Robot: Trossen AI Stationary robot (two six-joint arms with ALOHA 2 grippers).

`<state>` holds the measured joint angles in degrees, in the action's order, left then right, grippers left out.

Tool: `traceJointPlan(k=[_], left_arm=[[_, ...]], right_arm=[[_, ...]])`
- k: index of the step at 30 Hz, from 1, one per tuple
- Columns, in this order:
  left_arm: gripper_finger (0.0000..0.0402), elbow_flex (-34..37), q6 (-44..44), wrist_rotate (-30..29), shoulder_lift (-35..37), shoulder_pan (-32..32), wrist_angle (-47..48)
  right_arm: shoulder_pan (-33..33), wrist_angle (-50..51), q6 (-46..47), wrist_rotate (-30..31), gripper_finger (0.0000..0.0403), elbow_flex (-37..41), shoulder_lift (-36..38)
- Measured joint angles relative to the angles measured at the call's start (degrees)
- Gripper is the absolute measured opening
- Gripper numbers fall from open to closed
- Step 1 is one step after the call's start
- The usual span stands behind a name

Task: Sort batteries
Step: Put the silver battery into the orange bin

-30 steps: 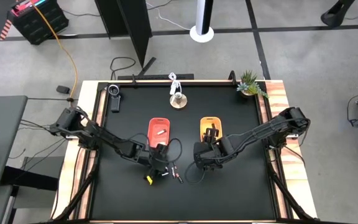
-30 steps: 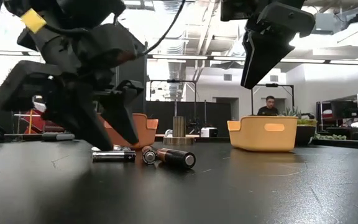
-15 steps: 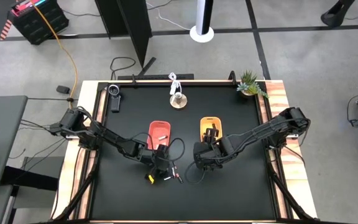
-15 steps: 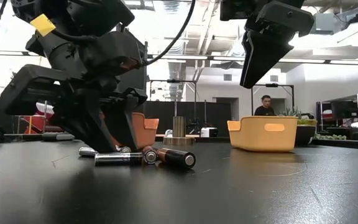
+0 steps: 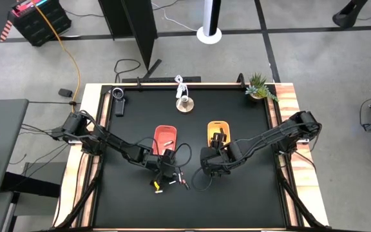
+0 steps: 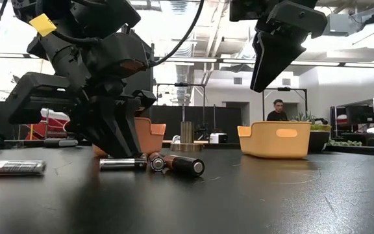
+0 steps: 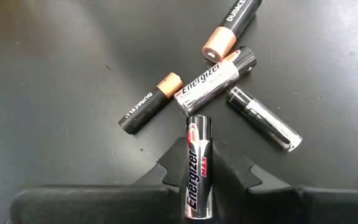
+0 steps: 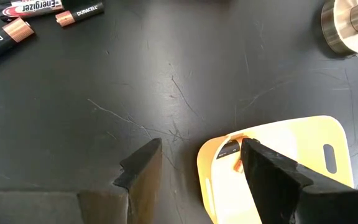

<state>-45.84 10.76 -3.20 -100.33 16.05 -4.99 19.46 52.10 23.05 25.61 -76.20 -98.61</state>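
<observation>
The robot's left gripper should release the silvery battery in the orange tray [image 5: 165, 136], just past the pale battery.
Several batteries [image 7: 215, 81] lie in a loose group on the black table, near the orange tray [image 5: 165, 135]. My left gripper [image 7: 199, 163] is down among them, shut on a silvery battery [image 7: 198, 140]. In the low view its fingers [image 6: 119, 146] reach the tabletop. Another silvery battery [image 6: 12, 167] lies alone toward the left. My right gripper [image 8: 201, 149] hangs open above the table beside the yellow tray [image 8: 291, 162], which holds a dark battery [image 8: 229, 149]. The orange tray holds a pale one [image 5: 166, 137]. My left gripper pinches the silvery battery by its long sides [image 7: 197, 149], one finger [image 7: 169, 165] on each side, about mid-length. The fingers slant down from the table's left. The battery's far end sticks out past the fingertips. Whether it rests on the table I cannot tell.
A metal cylinder on a round base [image 5: 184, 103], a small plant [image 5: 259, 87] and a black device [image 5: 118, 102] stand along the far edge. A person [image 6: 281, 110] sits in the room behind. Bare tabletop lies near the front edge and at the right.
My left gripper has come down onto the group and shut on the silvery battery. Another silvery battery has rolled out of the group toward the table's left and now lies alone. My right gripper has kept still.
</observation>
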Motion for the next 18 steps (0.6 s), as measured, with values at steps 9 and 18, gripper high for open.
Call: traceJointPlan(k=[9, 18], left_arm=[[0.0044, -1.6, 2.5, -3.3, -0.3, 0.0, 0.3], [0.0042, -2.4, 0.3, -16.2, 9.6, 0.0, 8.8]], right_arm=[[0.0, 0.0, 0.0, 0.0, 0.0234, 0.0, 0.0], [0.8, -1.1, -0.4, 0.0, 0.0234, 0.0, 0.0]])
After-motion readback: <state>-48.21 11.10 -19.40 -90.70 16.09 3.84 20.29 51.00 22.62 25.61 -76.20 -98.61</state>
